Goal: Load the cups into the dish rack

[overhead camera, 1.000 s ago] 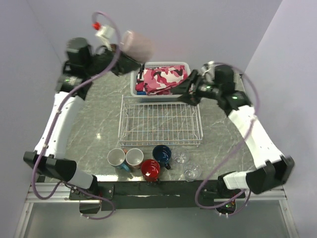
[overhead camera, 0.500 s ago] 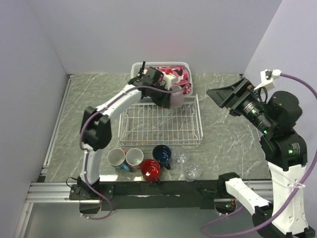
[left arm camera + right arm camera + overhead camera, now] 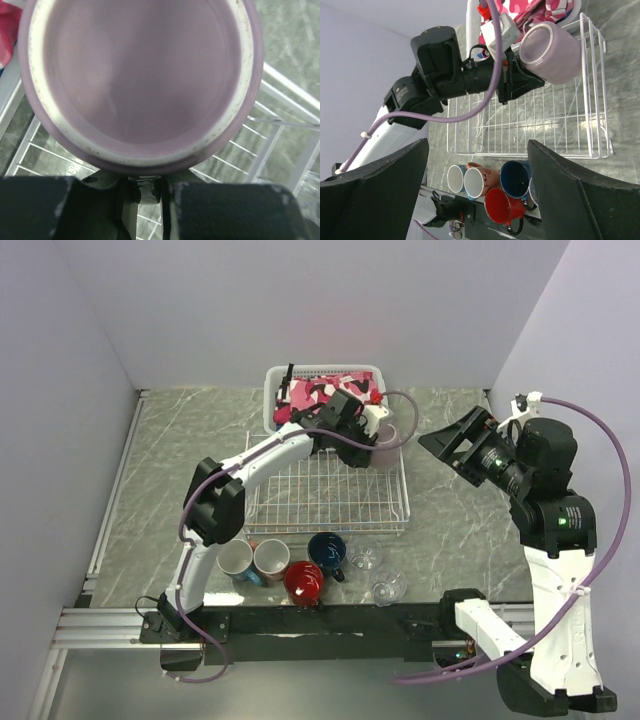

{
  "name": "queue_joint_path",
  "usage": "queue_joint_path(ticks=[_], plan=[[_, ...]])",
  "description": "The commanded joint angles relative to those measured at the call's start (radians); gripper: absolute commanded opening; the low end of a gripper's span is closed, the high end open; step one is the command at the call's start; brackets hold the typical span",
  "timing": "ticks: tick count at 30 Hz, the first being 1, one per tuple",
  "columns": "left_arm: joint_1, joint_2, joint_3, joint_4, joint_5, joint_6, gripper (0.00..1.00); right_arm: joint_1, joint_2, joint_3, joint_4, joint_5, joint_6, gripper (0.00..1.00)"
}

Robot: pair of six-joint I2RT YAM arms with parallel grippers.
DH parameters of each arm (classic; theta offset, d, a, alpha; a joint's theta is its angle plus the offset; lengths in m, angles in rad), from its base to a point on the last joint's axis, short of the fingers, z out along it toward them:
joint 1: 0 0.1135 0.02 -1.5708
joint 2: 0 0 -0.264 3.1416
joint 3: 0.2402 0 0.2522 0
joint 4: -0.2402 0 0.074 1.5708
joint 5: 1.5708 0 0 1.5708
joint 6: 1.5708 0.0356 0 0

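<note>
The robot's left gripper should release the mauve-pink mug in the dish rack's far corner (image 3: pixel 378 462), on the side nearest the robot's right gripper.
My left gripper (image 3: pixel 368 442) is shut on a mauve-pink mug (image 3: pixel 386 452), held just above the far right corner of the white wire dish rack (image 3: pixel 325 530). In the left wrist view the mug's underside fills the frame above the gripper (image 3: pixel 150 187). My right gripper (image 3: pixel 447 436) hangs open and empty, raised to the right of the rack. Its view shows the gripper (image 3: pixel 479 145), the held mug (image 3: pixel 551 52) and the rack (image 3: pixel 545 125). Near the front edge stand teal (image 3: pixel 234 560), terracotta (image 3: pixel 271 559), red (image 3: pixel 303 580) and navy (image 3: pixel 327 552) mugs, plus two clear glasses (image 3: pixel 366 558) (image 3: pixel 388 587).
A white slotted basket (image 3: pixel 275 405) with pink camouflage cloth stands just behind the rack, close to the left wrist. Walls close in the table on the left, back and right. The left arm stretches diagonally across the rack.
The left arm swung in from the far left with the mug and moved right to the rack's far right corner. The right arm drew back from the basket and rose, its gripper already open.
</note>
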Motion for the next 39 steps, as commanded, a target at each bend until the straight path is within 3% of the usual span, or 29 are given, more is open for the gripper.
queue_joint_path(ticks=[1, 9, 20, 26, 29, 30, 31, 34, 39], plan=[[-0.022, 0.002, 0.001, 0.138, -0.041, 0.050, 0.01, -0.037, -0.014, -0.012, 0.016, -0.052, -0.022, 0.87], [-0.029, -0.009, -0.110, 0.181, -0.117, 0.096, 0.01, -0.045, -0.023, -0.017, 0.011, -0.064, -0.018, 0.87], [-0.041, 0.043, -0.097, 0.183, -0.142, 0.098, 0.01, -0.055, -0.030, -0.041, 0.022, -0.094, 0.001, 0.87], [-0.044, 0.031, -0.123, 0.177, -0.150, 0.102, 0.29, -0.055, -0.036, -0.050, 0.025, -0.104, 0.007, 0.86], [-0.044, -0.005, -0.143, 0.172, -0.148, 0.104, 0.49, -0.055, -0.033, -0.055, 0.014, -0.098, -0.001, 0.86], [-0.044, -0.018, -0.150, 0.169, -0.147, 0.104, 0.64, -0.055, -0.030, -0.058, 0.010, -0.093, -0.005, 0.87], [-0.044, -0.032, -0.150, 0.163, -0.144, 0.108, 0.71, -0.055, -0.027, -0.069, 0.005, -0.091, -0.011, 0.87], [-0.047, -0.082, -0.116, 0.106, -0.119, 0.153, 0.82, -0.055, -0.036, -0.105, -0.007, -0.084, -0.015, 0.86], [-0.020, -0.186, -0.004, 0.004, -0.084, 0.141, 0.84, -0.055, -0.071, -0.244, 0.013, -0.116, -0.016, 0.82]])
